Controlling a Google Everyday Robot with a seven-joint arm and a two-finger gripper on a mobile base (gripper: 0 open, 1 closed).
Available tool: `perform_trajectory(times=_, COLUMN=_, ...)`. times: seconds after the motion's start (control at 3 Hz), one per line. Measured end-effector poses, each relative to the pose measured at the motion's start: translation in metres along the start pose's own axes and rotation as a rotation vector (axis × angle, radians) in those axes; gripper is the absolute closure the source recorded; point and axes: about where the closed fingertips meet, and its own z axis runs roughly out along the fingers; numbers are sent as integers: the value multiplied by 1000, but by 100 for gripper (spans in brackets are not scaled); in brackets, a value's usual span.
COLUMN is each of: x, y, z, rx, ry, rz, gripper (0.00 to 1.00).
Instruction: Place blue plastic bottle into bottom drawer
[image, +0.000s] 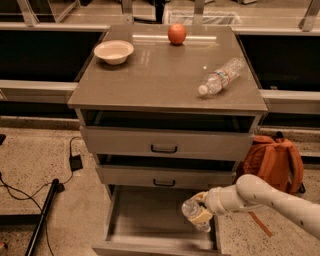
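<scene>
The gripper needs to release the plastic bottle on the bottom drawer's inside (183, 218), slightly off-center toward the orange backpack.
The plastic bottle (194, 211) is a stout clear bottle with a pale label. It is held tilted in my gripper (202, 212), over the right part of the open bottom drawer (135, 222). My white arm (270, 200) reaches in from the lower right. The gripper is shut on the bottle. The bottom drawer is a wide, shallow grey tray pulled out from the grey cabinet (165, 75), below two upper drawers with black handles.
On the cabinet top lie a slim clear bottle (220, 76), a white bowl (113, 51) and a red apple (177, 34). An orange backpack (275, 160) stands right of the cabinet. Black cables and a pole (42, 215) lie on the floor at left.
</scene>
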Motion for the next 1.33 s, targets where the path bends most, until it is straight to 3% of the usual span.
perform_trajectory(times=0.67, x=9, y=3, z=18, rx=-2, ry=-25, rz=29, gripper=100)
perform_trajectory(times=1.0, x=15, y=-22, z=56, rx=38, ry=-90, rz=52, gripper=100)
perform_trajectory(times=1.33, x=50, y=-36, z=120, rx=37, ry=-101, rz=123, gripper=100)
